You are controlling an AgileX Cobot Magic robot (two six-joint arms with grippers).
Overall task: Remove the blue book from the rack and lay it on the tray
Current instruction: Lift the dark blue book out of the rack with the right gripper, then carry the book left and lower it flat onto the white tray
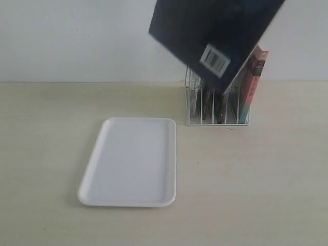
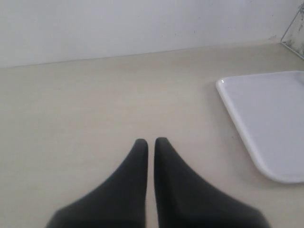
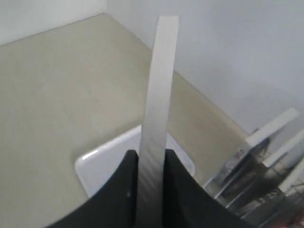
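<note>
The robot's right gripper needs to lay the blue book flat on the white tray (image 1: 136, 170) (image 3: 130, 175), toward the tray's near edge. The book now hangs tilted above the rack.
The blue book (image 1: 210, 36) hangs tilted in the air above the rack (image 1: 218, 105), its dark back cover with a barcode label facing the exterior camera. In the right wrist view my right gripper (image 3: 151, 159) is shut on the blue book's white page edge (image 3: 159, 95); the gripper itself is out of the exterior view. The white tray (image 1: 132, 160) lies flat on the table, left of the rack, also seen as the tray (image 3: 107, 164) below the book and the tray (image 2: 270, 118) beside my left gripper (image 2: 151, 142), which is shut on nothing low over bare table.
Other books stay in the rack, among them a red-and-teal-spined book (image 1: 252, 84) leaning at its right end. A white wall stands close behind the rack. The beige table (image 1: 256, 179) stretches around the tray.
</note>
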